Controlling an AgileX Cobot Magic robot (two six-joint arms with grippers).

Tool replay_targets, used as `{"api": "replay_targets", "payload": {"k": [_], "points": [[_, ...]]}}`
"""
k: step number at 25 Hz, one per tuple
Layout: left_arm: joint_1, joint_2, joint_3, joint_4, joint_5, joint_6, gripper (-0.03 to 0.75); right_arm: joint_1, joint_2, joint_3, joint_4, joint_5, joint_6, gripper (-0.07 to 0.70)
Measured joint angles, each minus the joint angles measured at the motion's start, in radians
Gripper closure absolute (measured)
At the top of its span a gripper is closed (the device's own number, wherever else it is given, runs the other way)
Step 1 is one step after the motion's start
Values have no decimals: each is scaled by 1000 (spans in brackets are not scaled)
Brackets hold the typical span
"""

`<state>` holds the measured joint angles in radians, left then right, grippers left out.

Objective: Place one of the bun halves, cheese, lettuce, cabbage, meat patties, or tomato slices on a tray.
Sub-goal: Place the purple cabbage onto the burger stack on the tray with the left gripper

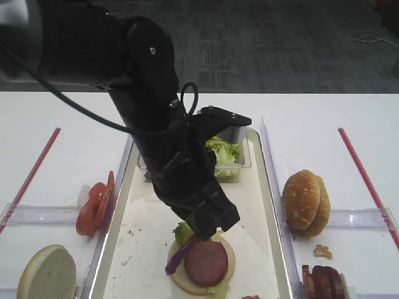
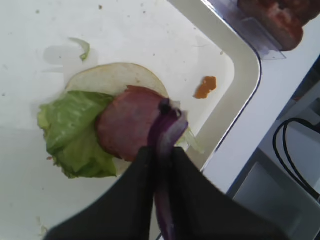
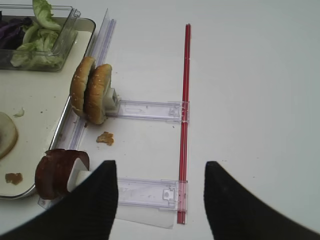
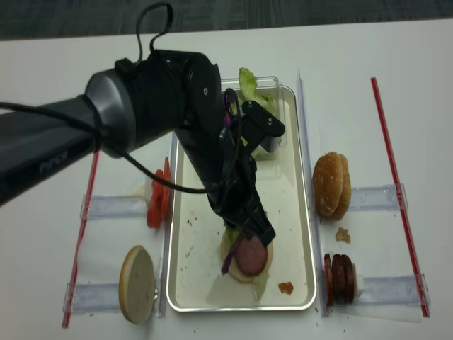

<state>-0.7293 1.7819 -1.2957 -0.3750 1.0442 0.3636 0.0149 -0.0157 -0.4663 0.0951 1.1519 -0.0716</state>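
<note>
My left gripper should lay the piece of purple cabbage across the meat patty (image 4: 251, 256) (image 2: 127, 125) on the tray's bun half and let go of it there.
My left gripper (image 2: 162, 150) is shut on a long purple strip of cabbage (image 2: 167, 132), which hangs from the fingers over the tray (image 2: 245, 65). Just beneath it a bun half (image 2: 110, 80) lies cut face up, bearing a lettuce leaf (image 2: 72, 130) and a meat patty (image 2: 125, 122). From above, the cabbage (image 1: 181, 254) dangles at the patty's (image 1: 207, 261) left edge; whether it touches is unclear. My right gripper (image 3: 160, 165) stands open over a clear holder (image 3: 150, 192) on the table, right of the tray, holding nothing.
A clear tub (image 1: 225, 156) of lettuce sits at the tray's far end. Left of the tray are tomato slices (image 1: 93, 202) and a bun half (image 1: 47, 274). To its right stand bun halves (image 1: 307, 202) and patties (image 1: 321, 281). Red strips (image 1: 365, 177) flank the table.
</note>
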Motion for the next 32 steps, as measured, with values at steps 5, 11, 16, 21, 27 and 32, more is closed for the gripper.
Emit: {"api": "replay_targets", "payload": {"k": [5,11,16,21,27,32], "points": [[-11,60,-47,22,7,17,659,0,0,0,0,0,0,220],[-19,87,-51,84,-4,55,659,0,0,0,0,0,0,220],[-19,92,-51,81,-57,76,659,0,0,0,0,0,0,220],[-20,116,-52,63,-57,82,659,0,0,0,0,0,0,220],[-48,124,-40,60,-86,84,659,0,0,0,0,0,4,220],[-50,124,-29,60,-95,84,659,0,0,0,0,0,4,220]]}}
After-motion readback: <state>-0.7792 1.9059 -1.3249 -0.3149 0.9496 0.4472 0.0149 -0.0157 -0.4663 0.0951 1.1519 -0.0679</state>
